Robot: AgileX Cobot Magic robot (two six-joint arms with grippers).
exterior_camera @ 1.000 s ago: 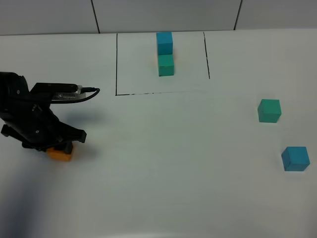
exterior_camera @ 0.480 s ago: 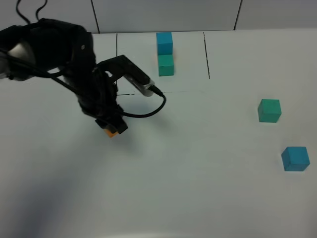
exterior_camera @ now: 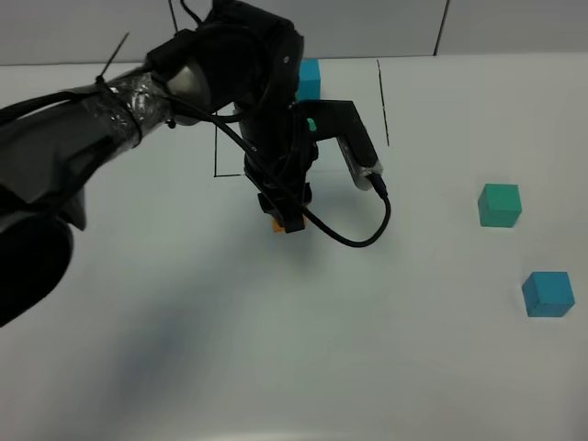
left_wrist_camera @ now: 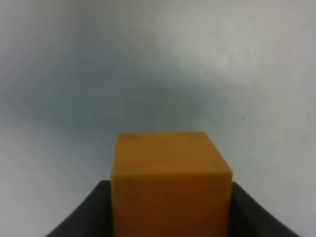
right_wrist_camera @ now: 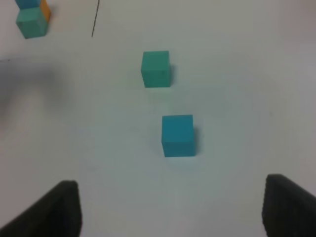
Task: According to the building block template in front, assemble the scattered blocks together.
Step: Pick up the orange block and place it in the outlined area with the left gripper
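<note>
The robot's left gripper should set the orange cube down just outside the black outline (exterior_camera: 322, 216), in front of the template's blue cube.
My left gripper (exterior_camera: 283, 219) is shut on the orange cube (exterior_camera: 277, 225) and holds it just in front of the template's open side. In the left wrist view the orange cube (left_wrist_camera: 171, 181) sits between the dark fingers (left_wrist_camera: 84, 219). The template's blue cube (exterior_camera: 309, 77) shows behind the arm, and its teal-green cube (exterior_camera: 311, 124) is mostly hidden. The loose teal-green cube (exterior_camera: 500, 204) and loose blue cube (exterior_camera: 548, 294) lie at the right. The right wrist view shows both, teal-green cube (right_wrist_camera: 156, 69) and blue cube (right_wrist_camera: 177, 135), ahead of my open right gripper (right_wrist_camera: 170, 207).
The black outline (exterior_camera: 383, 101) frames the template at the back centre. My left arm and its cable (exterior_camera: 354, 241) hang over the outline's left half. The white table (exterior_camera: 276, 367) ends at a grey back wall.
My left arm has lifted the orange cube from the table's left front and carried it right and back, to just in front of the outline. The loose teal-green and blue cubes have not moved.
</note>
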